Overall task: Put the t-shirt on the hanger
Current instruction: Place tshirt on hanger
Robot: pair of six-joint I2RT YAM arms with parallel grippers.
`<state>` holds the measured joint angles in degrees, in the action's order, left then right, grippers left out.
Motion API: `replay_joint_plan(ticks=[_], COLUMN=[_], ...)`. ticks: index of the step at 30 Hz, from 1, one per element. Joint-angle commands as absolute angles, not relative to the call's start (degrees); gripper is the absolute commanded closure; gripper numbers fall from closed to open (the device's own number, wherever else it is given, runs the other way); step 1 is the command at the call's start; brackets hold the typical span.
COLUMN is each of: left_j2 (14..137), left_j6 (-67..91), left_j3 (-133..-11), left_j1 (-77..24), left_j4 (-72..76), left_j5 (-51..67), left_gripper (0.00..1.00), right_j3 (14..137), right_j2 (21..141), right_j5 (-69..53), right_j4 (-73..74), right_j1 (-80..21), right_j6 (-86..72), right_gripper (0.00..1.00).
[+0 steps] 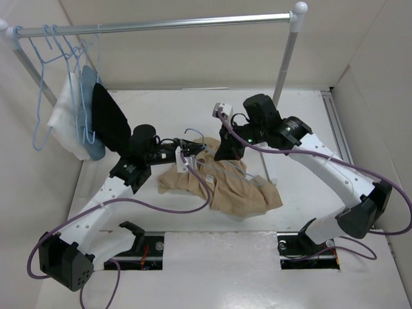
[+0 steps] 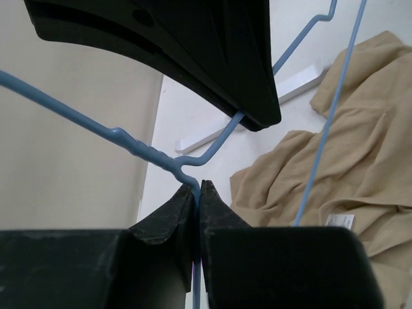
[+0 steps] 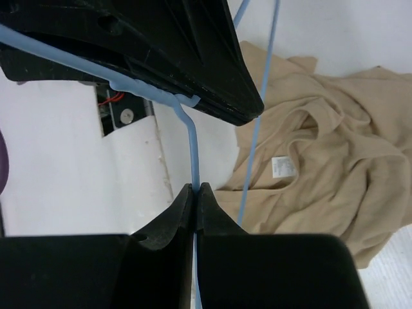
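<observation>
The robot's right gripper holds the hanger at a slant beside the hanger's twisted neck, so it should turn and take a new grip on the hanger arm (image 3: 194,154), to free the left gripper for the t-shirt.
The tan t-shirt (image 1: 232,187) lies crumpled on the table in the middle, its white neck label facing up (image 3: 282,165). It also shows in the left wrist view (image 2: 360,148). A light-blue wire hanger (image 1: 193,131) is held just above the shirt's far edge by both grippers. My left gripper (image 1: 183,154) is shut on the hanger wire (image 2: 138,145) beside its twisted neck. My right gripper (image 1: 225,151) is shut on the hanger wire (image 3: 190,141) too, facing the left one closely. One hanger arm (image 3: 257,116) hangs over the shirt.
A metal rail (image 1: 167,24) spans the back, with several blue hangers (image 1: 48,64) at its left end holding a black garment (image 1: 109,119), a white cloth (image 1: 64,122) and a blue cloth (image 1: 90,109). The rail post (image 1: 283,64) stands behind my right arm. Walls enclose the table.
</observation>
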<state>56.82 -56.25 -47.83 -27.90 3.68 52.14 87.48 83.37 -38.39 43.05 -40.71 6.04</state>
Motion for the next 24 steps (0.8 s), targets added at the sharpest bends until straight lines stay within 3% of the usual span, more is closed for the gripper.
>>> replay_joint_plan(ticks=[1, 7, 9, 10, 11, 14, 15, 18, 24], left_j2=[56.3, 55.3, 55.3, 55.3, 55.3, 55.3, 55.3, 55.3, 55.8], left_j6=[-56.9, -54.6, -53.4, -53.4, -52.8, -52.2, -51.3, -50.7, -48.3], left_j3=[-47.7, -48.2, -48.3, -48.8, -48.8, -48.8, -48.8, -48.8, -49.3], left_j1=[-28.2, -28.2, -28.2, -28.2, -28.2, -28.2, -28.2, -28.2, -28.2], left_j4=[5.5, 6.1, 6.1, 5.5, 4.8, 4.2, 4.2, 4.2, 6.6], left_j5=[51.4, 50.0, 50.9, 51.4, 52.0, 53.9, 54.4, 54.9, 54.9], left_gripper=[1.0, 1.0, 1.0, 1.0, 1.0, 1.0, 1.0, 1.0, 1.0], right_j3=[90.4, 86.9, 84.8, 82.6, 81.5, 77.8, 77.0, 74.7, 74.0], right_j2=[83.0, 80.3, 78.4, 77.4, 75.3, 72.0, 71.4, 70.7, 72.3], right_j5=[-34.9, -25.8, -23.0, -22.3, -21.5, -19.0, -18.5, -17.9, -18.8], right_j4=[37.8, 35.0, 31.6, 30.2, 27.4, 24.0, 22.0, 18.0, 14.7], right_j1=[-41.0, -41.0, -41.0, -41.0, -41.0, -41.0, -41.7, -42.5, -46.1], right_j6=[7.3, 7.8, 7.8, 7.8, 7.8, 8.3, 8.9, 10.2, 14.0], right_gripper=[1.0, 1.0, 0.96, 0.92, 0.77, 0.57, 0.46, 0.32, 0.29])
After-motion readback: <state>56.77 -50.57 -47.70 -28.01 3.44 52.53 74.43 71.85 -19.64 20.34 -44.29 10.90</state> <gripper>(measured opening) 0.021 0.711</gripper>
